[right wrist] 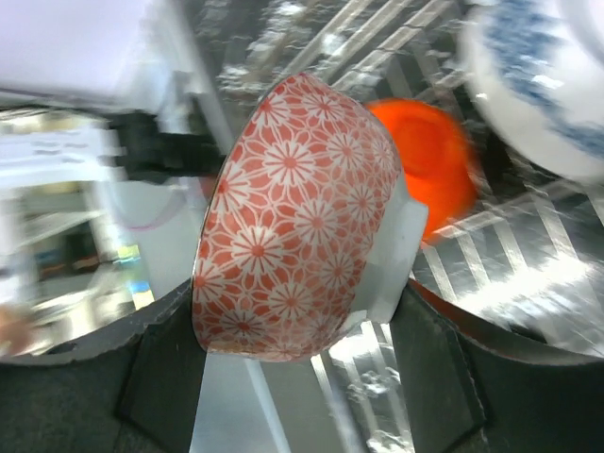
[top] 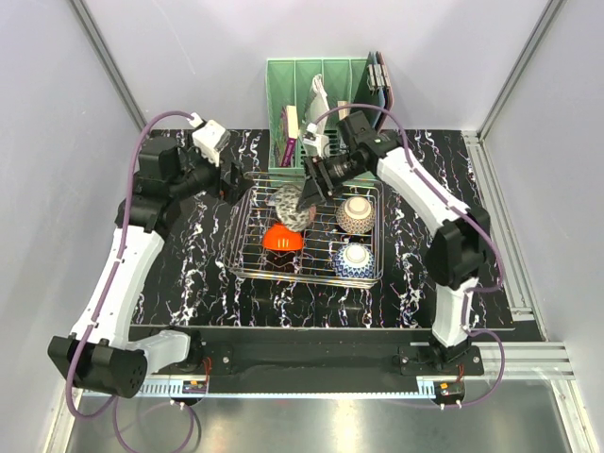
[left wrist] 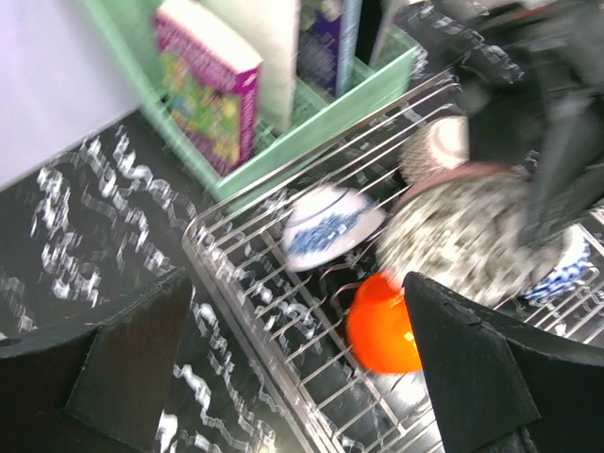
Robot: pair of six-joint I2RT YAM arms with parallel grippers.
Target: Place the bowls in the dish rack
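Note:
I will let go of the pink-red flower bowl, now held over the rack's back, with my right gripper between the orange-red bowl and the cream lattice bowl (top: 325, 237).
The chrome wire dish rack (top: 247, 267) stands mid-table. In it sit a glossy orange-red bowl (top: 282, 239), a cream lattice bowl (top: 356, 214) and a blue dotted bowl (top: 354, 260). My right gripper (top: 307, 193) hangs over the rack's back left, shut on a pink-red flower bowl (right wrist: 293, 217) held on edge. My left gripper (top: 229, 181) is just outside the rack's left back corner, open and holding nothing. Its view shows the rack (left wrist: 250, 283), the orange-red bowl (left wrist: 382, 326), a white-blue bowl (left wrist: 330, 225) and the held bowl (left wrist: 462, 236).
A green slotted organizer (top: 321, 80) with books and folders stands right behind the rack, and a purple book (left wrist: 212, 80) shows in it. Grey enclosure walls close in the left, right and back. Black marbled tabletop (top: 189, 274) lies on both sides of the rack.

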